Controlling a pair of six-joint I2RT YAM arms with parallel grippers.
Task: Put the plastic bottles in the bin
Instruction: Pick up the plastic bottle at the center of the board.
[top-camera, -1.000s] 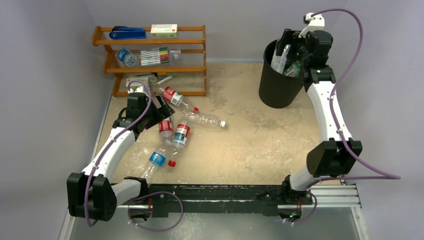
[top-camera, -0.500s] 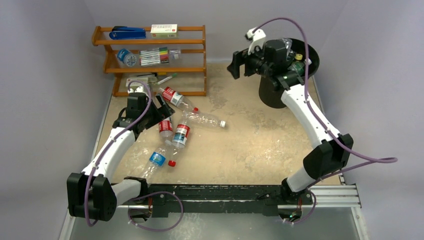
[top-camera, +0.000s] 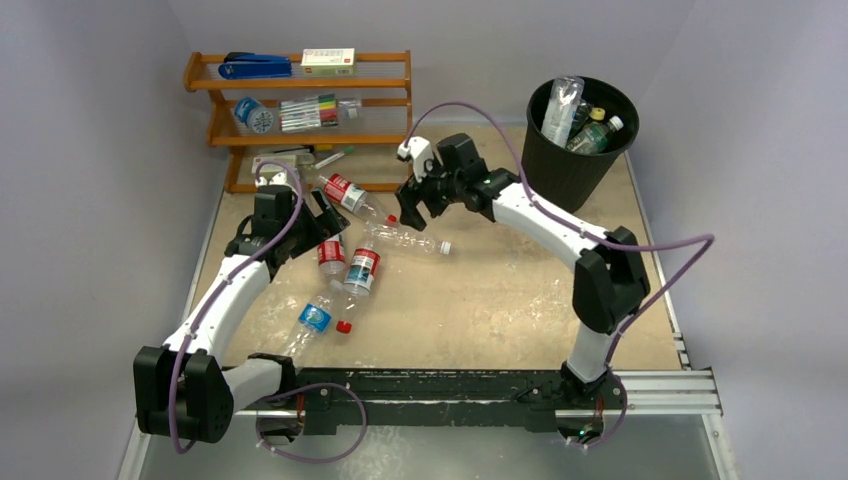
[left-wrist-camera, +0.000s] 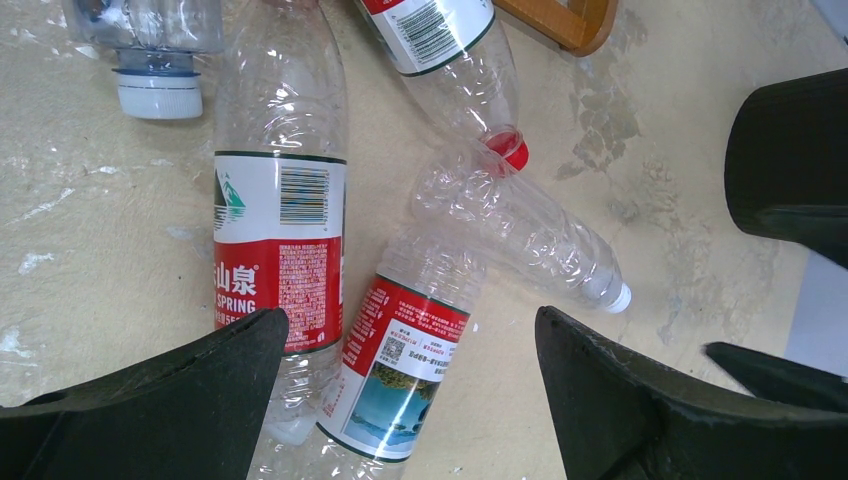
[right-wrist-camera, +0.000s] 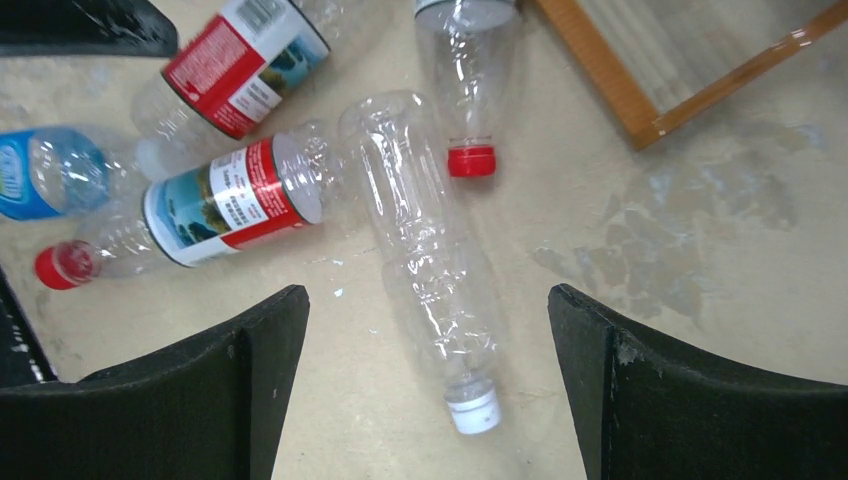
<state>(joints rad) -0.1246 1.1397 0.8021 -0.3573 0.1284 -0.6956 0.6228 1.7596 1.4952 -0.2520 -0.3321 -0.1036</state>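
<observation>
The narrow middle (top-camera: 408, 239) (right-wrist-camera: 434, 266) of the unlabelled clear bottle with the white cap is next for my right gripper to go to and close on.
Several plastic bottles lie in a heap left of centre on the table. They include an unlabelled clear bottle (top-camera: 405, 238) with a white cap, red-labelled ones (top-camera: 361, 268) and a blue-labelled one (top-camera: 315, 317). My right gripper (top-camera: 415, 205) is open and empty, hovering over the unlabelled bottle (right-wrist-camera: 425, 250), whose cap end lies between the jaws (right-wrist-camera: 428, 390). My left gripper (top-camera: 322, 215) is open and empty above two red-labelled bottles (left-wrist-camera: 400, 350). The black bin (top-camera: 580, 165) stands at the back right with several bottles (top-camera: 565, 108) in it.
A wooden shelf rack (top-camera: 300, 83) with a blue stapler (top-camera: 255, 67) and marker pens stands at the back left, close behind the bottles; its corner shows in the right wrist view (right-wrist-camera: 640, 110). The two grippers are close to each other over the heap.
My right arm has swung from above the bin leftward and down to the bottle heap, leaving a clear bottle standing in the bin. The left arm has not moved.
</observation>
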